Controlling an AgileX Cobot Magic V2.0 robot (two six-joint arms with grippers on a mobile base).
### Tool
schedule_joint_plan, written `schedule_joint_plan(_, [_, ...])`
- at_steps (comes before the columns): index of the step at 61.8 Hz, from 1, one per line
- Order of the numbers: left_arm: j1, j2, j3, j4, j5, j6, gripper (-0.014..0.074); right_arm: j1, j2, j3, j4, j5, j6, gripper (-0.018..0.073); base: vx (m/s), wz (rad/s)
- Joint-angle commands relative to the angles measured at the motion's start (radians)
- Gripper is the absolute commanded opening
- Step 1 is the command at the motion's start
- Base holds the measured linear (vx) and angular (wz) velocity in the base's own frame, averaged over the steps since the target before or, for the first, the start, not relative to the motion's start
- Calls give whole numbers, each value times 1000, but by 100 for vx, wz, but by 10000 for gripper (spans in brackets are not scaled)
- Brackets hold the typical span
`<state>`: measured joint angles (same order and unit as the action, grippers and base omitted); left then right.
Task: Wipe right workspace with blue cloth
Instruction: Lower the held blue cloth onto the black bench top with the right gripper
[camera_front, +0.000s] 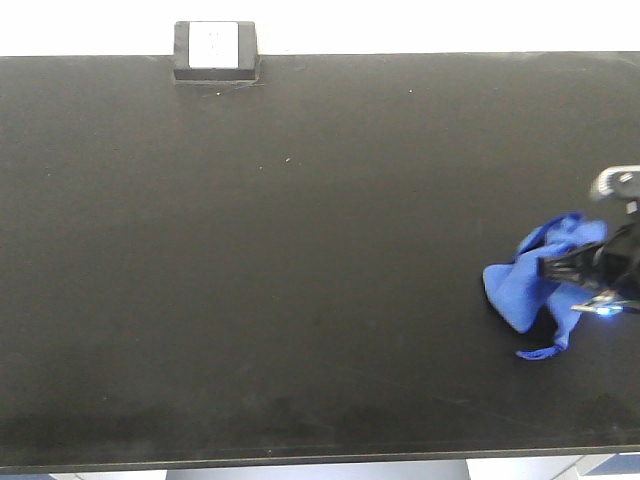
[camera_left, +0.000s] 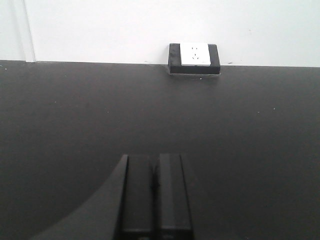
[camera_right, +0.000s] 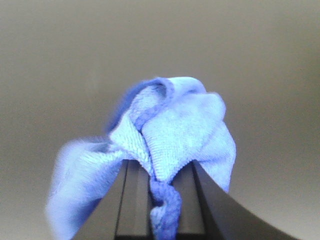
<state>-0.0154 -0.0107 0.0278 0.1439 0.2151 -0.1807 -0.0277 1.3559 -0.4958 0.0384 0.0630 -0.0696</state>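
Note:
Next, my right gripper releases the blue cloth on the bare black tabletop, further in toward the middle (camera_front: 418, 283) of the table.
The blue cloth (camera_front: 530, 285) lies bunched on the right side of the black table, near the right edge of the front view. My right gripper (camera_front: 565, 285) is shut on the blue cloth; in the right wrist view the cloth (camera_right: 175, 130) bulges over the fingers and a fold is pinched between them (camera_right: 161, 180). My left gripper (camera_left: 155, 162) is shut and empty over the bare black table, facing the back wall. The left gripper is out of the front view.
A black socket box with a white face (camera_front: 215, 48) stands at the back edge of the table, also in the left wrist view (camera_left: 194, 58). The black tabletop (camera_front: 300, 250) runs wide to the left; its front edge (camera_front: 300, 462) is near the bottom.

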Motion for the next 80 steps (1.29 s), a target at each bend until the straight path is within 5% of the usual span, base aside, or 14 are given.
schedule_joint_plan(1, [5, -17, 30, 1, -82, -8, -6, 18, 60, -27, 20, -120, -1, -6, 0, 0])
schedule_joint_plan(11, [5, -17, 30, 1, -82, -8, -6, 199, 175, -27, 19, -230, -1, -3, 0, 0])
schedule_joint_plan(26, [5, -17, 30, 1, -82, -8, -6, 637, 303, -85, 103, -394, 88, 1, 0, 0])
schedule_joint_plan(36, [5, -17, 30, 1, -82, -8, -6, 738, 358, -135, 215, -426, 62, 3, 0, 0])
schedule_joint_plan(47, [5, -17, 30, 1, -82, -8, -6, 601, 358, -128, 357, -369, -203, 2, 0, 0])
schedule_joint_plan(68, [5, -17, 30, 1, -82, -8, -6, 61, 358, -128, 741, -317, -586, 2, 0, 0])
schedule_joint_plan(80, [5, -17, 30, 1, -82, -8, -6, -113, 358, -128, 808, -212, -617, 2, 0, 0])
